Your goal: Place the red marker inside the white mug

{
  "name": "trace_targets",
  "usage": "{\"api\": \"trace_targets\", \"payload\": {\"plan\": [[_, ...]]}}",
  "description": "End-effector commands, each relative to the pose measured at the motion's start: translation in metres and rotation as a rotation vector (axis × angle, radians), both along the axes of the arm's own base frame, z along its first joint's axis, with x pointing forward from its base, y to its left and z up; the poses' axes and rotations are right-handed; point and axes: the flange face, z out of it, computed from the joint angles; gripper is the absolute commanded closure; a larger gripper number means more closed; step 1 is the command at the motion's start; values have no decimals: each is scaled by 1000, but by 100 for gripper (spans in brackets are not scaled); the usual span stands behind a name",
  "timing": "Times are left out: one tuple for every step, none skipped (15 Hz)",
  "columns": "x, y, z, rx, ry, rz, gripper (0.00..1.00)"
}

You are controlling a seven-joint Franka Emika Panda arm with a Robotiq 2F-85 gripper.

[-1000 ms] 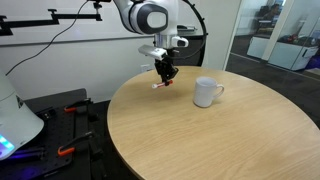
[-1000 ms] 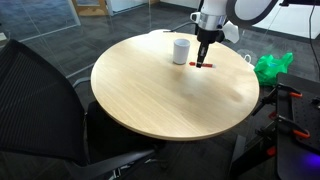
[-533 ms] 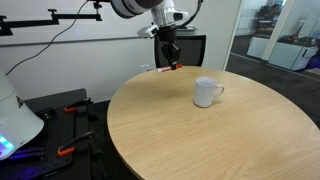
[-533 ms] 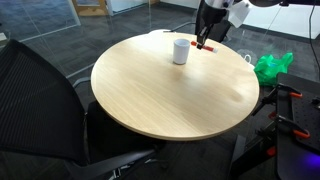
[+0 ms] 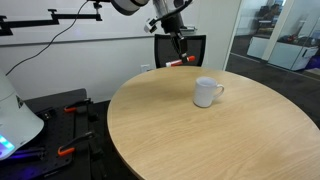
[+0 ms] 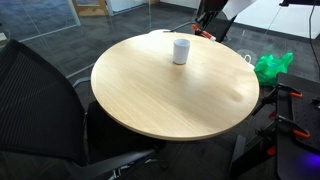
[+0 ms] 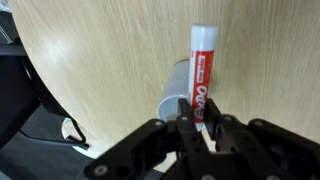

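Observation:
The red marker, now high above the table's far edge, will be released by my gripper inside the open rim of the white mug point(image 5: 206, 82) point(image 7: 173, 106), with the marker's red end pointing up.
The gripper point(image 5: 181, 55) is shut on the red marker point(image 5: 180, 62) and holds it high above the far edge of the round wooden table point(image 5: 200, 135). The marker hangs roughly level. The white mug point(image 5: 207, 92) stands upright on the table, below and to the right of the gripper. In the other exterior view the gripper point(image 6: 205, 27) is above and right of the mug point(image 6: 181, 50). In the wrist view the fingers clamp the marker point(image 7: 203, 65) near its red end, its whitish end points away, and the mug point(image 7: 174, 92) lies below, just left of the gripper point(image 7: 200, 108).
A black office chair point(image 6: 40, 95) stands at the table's near side. Another dark chair point(image 5: 190, 45) stands behind the table. A green bag point(image 6: 270, 66) lies on the floor by the table. Equipment with red clamps point(image 5: 68, 110) sits beside the table.
The gripper has carried the red marker further up and towards the mug's side. The mug has not moved.

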Motion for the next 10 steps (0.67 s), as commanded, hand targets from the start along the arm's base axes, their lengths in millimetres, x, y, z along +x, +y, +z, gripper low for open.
{"api": "trace_targets", "payload": {"plan": [[0,0,1,1,0,0,95],[4,-4,1,-43,-54,-76,95],[10,-12,7,-64,-96,-110,95],[14,-11,7,-84,-132,-138,95],[18,-12,8,-108,-166,-172,95],[22,-14,11,-133,-202,-206,95],[27,-14,11,-156,-239,-238,95],[32,-13,12,-177,-277,-270,95],[37,-10,12,-197,-315,-299,95],[42,-6,11,-215,-353,-328,95]]}}
